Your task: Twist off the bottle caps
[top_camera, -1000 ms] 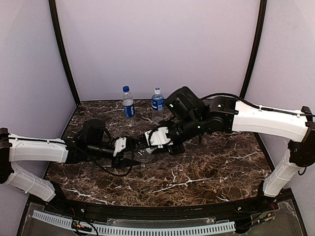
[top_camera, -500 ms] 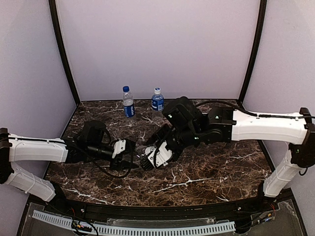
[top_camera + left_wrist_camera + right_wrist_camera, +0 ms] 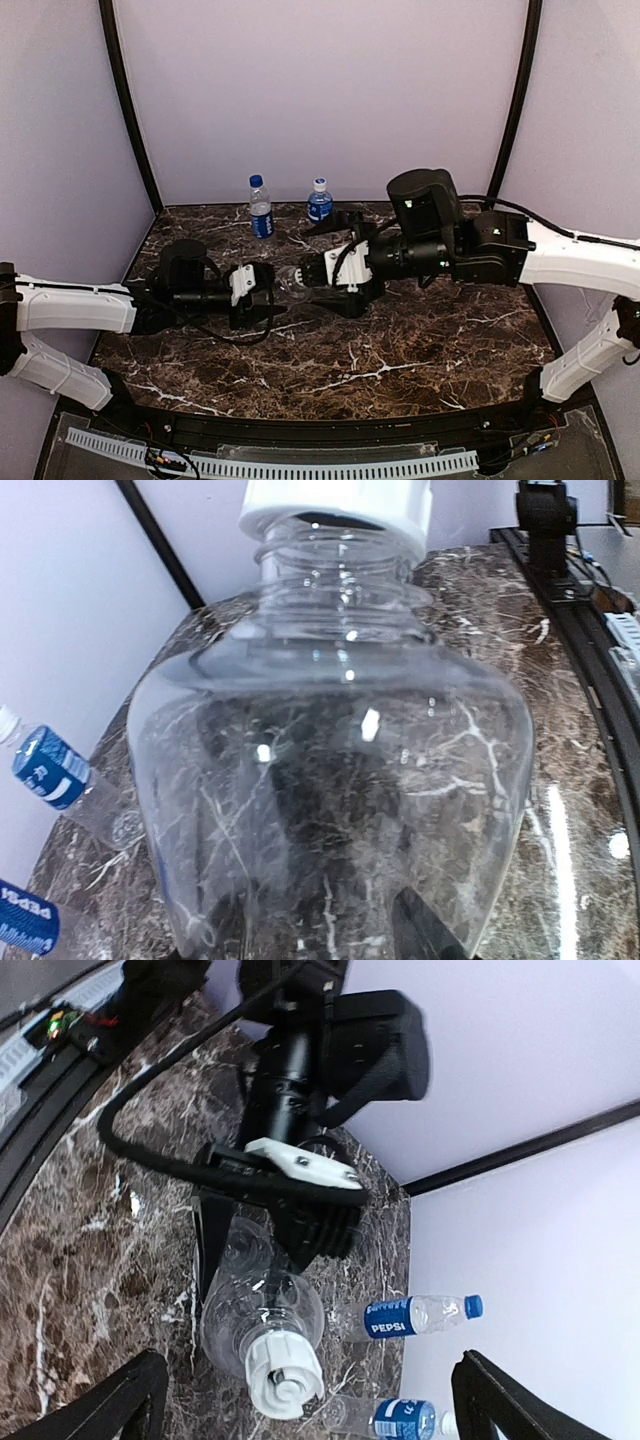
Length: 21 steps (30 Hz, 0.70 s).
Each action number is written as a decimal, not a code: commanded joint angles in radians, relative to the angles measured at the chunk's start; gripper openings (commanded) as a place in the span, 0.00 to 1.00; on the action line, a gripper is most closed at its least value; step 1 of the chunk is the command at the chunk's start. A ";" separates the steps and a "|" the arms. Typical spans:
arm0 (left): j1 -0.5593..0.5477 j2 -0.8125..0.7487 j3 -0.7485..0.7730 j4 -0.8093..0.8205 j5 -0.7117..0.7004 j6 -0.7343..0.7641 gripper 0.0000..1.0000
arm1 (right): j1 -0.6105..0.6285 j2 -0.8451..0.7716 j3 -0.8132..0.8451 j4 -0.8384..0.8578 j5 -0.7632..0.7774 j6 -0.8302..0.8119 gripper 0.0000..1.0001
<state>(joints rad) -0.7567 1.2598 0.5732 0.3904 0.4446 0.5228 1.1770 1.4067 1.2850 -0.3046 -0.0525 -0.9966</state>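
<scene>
I need to close my right gripper on the white cap (image 3: 304, 277) (image 3: 284, 1372) of the clear bottle that my left gripper holds, because this cap must be unscrewed.
My left gripper (image 3: 262, 290) is shut on the body of an unlabelled clear bottle (image 3: 288, 281), which it holds level above the table with the neck pointing right. In the left wrist view the bottle (image 3: 330, 780) fills the frame, its white cap (image 3: 335, 505) on the neck, and my left gripper (image 3: 315, 925) clamps its base. My right gripper (image 3: 315, 268) faces the cap, open wide. In the right wrist view the cap (image 3: 283, 1380) lies between the spread fingers (image 3: 120, 1400) of my right gripper (image 3: 307, 1360), touching neither.
Two blue-labelled bottles stand at the back wall: one with a blue cap (image 3: 261, 210), one with a white cap (image 3: 320, 204). In the right wrist view the Pepsi bottle (image 3: 420, 1315) and the other bottle (image 3: 400, 1422) show beyond the held one. Dark marble table (image 3: 420, 340).
My right gripper has gone from shut at the bottle's neck to wide open, and its wrist has swung round. The left gripper kept its grip on the bottle.
</scene>
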 commanded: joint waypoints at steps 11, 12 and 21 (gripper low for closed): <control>-0.002 -0.001 -0.003 0.157 -0.321 -0.036 0.48 | -0.212 0.248 0.426 -0.262 -0.098 1.336 0.80; -0.001 0.001 -0.002 0.155 -0.322 -0.038 0.48 | -0.211 0.279 0.475 -0.314 -0.092 1.357 0.80; -0.002 0.002 -0.003 0.158 -0.331 -0.031 0.48 | -0.211 0.401 0.613 -0.507 -0.114 1.430 0.72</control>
<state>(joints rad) -0.7567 1.2640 0.5663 0.5106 0.1287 0.4961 0.9672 1.7847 1.8683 -0.7002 -0.1562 0.3515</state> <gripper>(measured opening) 0.485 0.754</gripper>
